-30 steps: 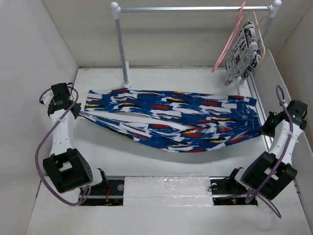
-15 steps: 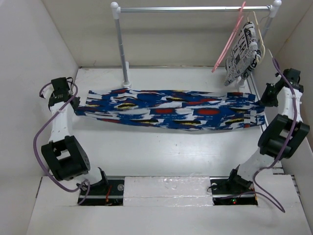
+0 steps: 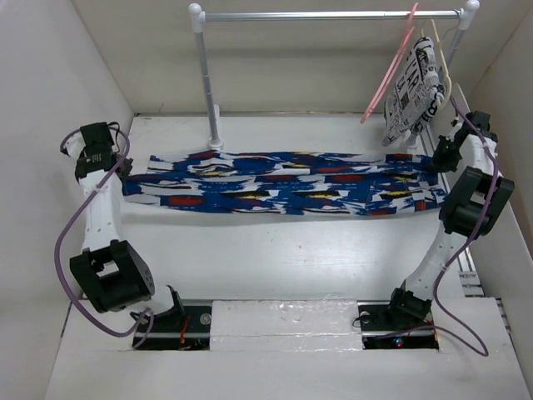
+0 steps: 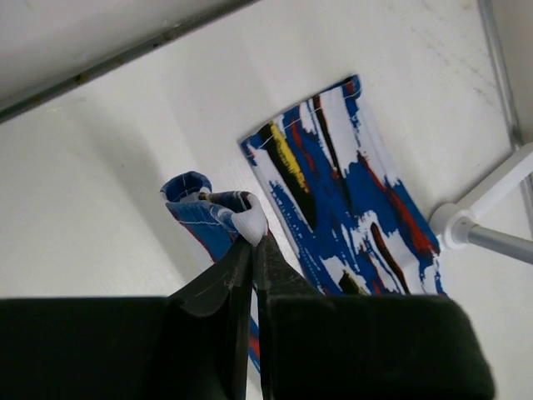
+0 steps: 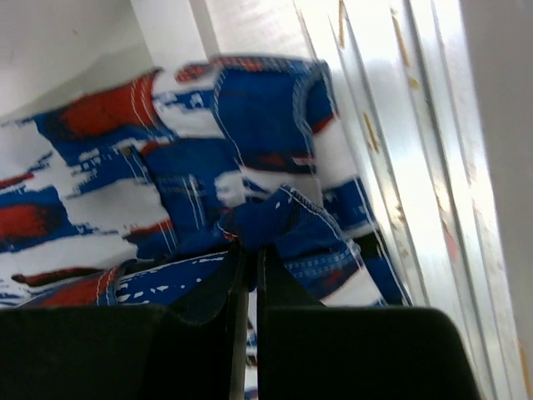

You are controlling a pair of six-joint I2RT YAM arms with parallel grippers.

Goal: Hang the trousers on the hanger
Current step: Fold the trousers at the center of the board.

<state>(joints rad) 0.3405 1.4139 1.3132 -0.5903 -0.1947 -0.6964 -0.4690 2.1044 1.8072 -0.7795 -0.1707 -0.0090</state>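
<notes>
Next, my right gripper lets go of the trousers' end on the table (image 3: 426, 159) (image 5: 293, 162) next to the metal piece, just below the newspaper-print garment.
The blue splashed trousers (image 3: 283, 187) lie in a long band on the table, their front half held up between my two grippers and being folded lengthwise over the back half. My left gripper (image 3: 123, 173) is shut on their left end; the left wrist view shows the jaws (image 4: 251, 237) pinching a cloth edge (image 4: 208, 212). My right gripper (image 3: 439, 162) is shut on their right end; the right wrist view shows the jaws (image 5: 247, 246) pinching bunched blue cloth (image 5: 275, 217). The pink hanger (image 3: 390, 71) hangs by its hook on the rail at the back right, above and behind the trousers' right end.
A silver rail (image 3: 329, 15) on two posts spans the back; its left post (image 3: 208, 83) stands just behind the trousers. A cream hanger (image 3: 443, 67) with a white newspaper-print garment (image 3: 410, 87) hangs beside the pink one. White walls close both sides.
The right gripper has moved back and down, tightening the trousers. The cloth has gone from a sagging wide spread to a taut narrow band further back.
</notes>
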